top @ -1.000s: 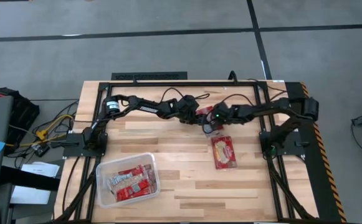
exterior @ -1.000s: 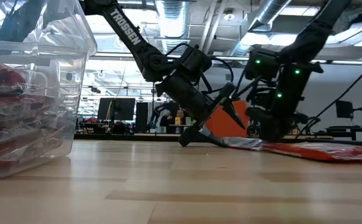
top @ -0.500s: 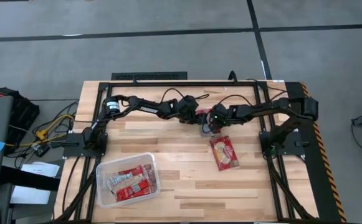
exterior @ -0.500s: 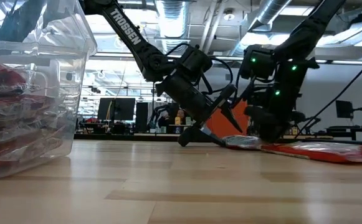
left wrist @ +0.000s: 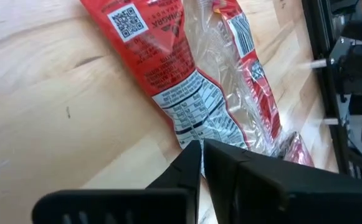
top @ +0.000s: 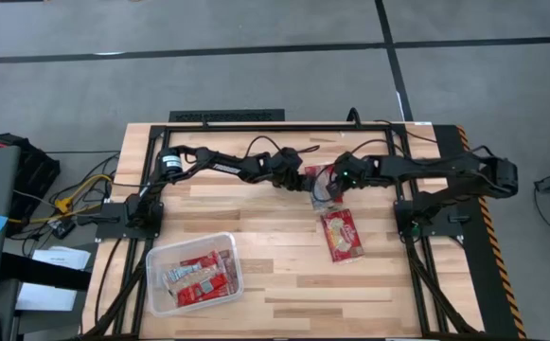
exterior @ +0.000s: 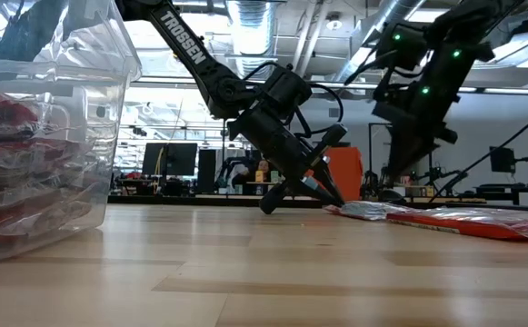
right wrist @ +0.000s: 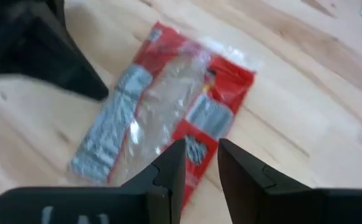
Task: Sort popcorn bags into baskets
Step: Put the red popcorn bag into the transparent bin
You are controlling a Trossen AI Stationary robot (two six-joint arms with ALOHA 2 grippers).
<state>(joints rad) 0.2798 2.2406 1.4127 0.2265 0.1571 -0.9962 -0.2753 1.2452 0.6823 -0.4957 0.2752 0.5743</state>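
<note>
Next, my left gripper opens its shut fingers, as the popcorn bag's edge lies flat under them, and pinch deeper across the bag's white label (left wrist: 200, 113) before lifting.
One popcorn bag (top: 325, 194), red with clear and grey panels, lies flat on the table at the far middle, label side up (left wrist: 187, 93). My left gripper (left wrist: 200, 144) is shut at its edge, fingertips down at the table (exterior: 334, 197). My right gripper (right wrist: 200, 152) hovers above the same bag (right wrist: 162, 106), narrowly open, with nothing between its fingers. A second popcorn bag (top: 341, 234) lies flat nearer the front. The clear basket (top: 234, 254) at the near left holds several bags. My left gripper holds its two shut fingertips over one edge (left wrist: 196, 135) of the popcorn bag, without pinching it. The fingers slant down from the table's left. They have no layer of the bag between them. The bag lies flat on the table.
Black frame rails run along the table's far, left and right sides (top: 227, 116). The basket wall (exterior: 64, 136) stands close to the low camera on the left. Bare wood lies between the basket and the second bag (exterior: 482, 221).
My left gripper has shut at the bag's edge, staying in place. My right gripper has risen off the bag and drawn back toward the table's right edge. The second bag has turned slightly on the table.
</note>
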